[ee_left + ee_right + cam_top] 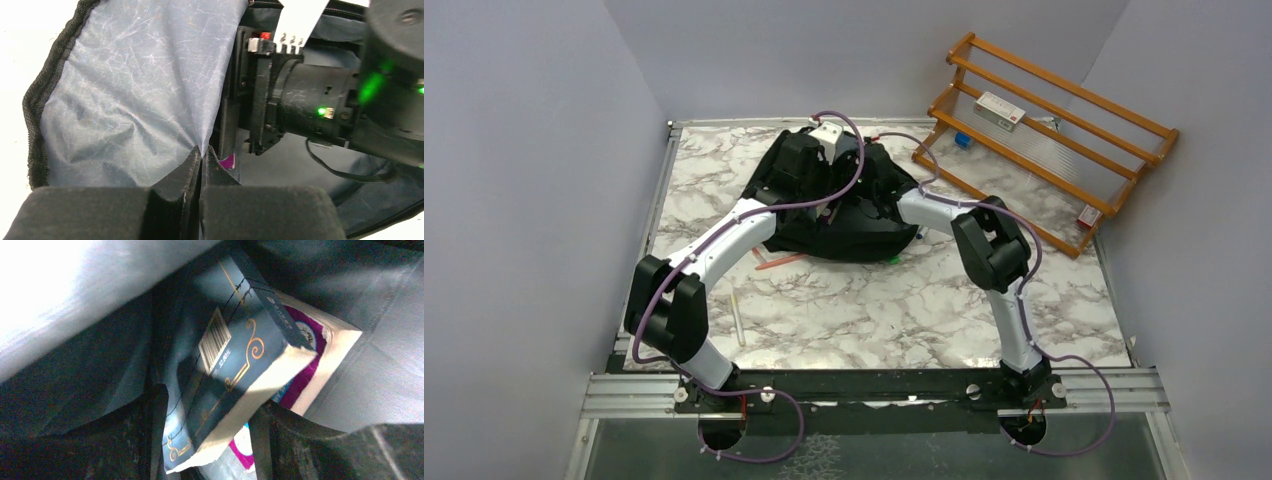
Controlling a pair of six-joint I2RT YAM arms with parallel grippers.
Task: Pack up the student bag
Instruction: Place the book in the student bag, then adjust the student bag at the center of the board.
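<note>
Next, I open my left gripper, which pinches a fold of grey lining far from the bag's black edge (34,117), and take that edge to close the bag.
The student bag (864,232), a black backpack, lies at the back middle of the table. My left gripper (202,150) is shut on a fold of the bag's grey lining (135,90) and holds the mouth open; in the top view it sits over the bag's left side (822,150). My right gripper (207,405) is inside the bag, its jaws on either side of a tilted dark blue book (235,355) with gold ornament. A purple and white book (312,352) lies under it. The right wrist (310,100) shows in the left wrist view.
A wooden rack (1044,130) leans at the back right, with a white box (999,110) and a small blue item (962,139) on it. An orange pen (779,262) and a white stick (738,315) lie on the marble table in front of the bag.
</note>
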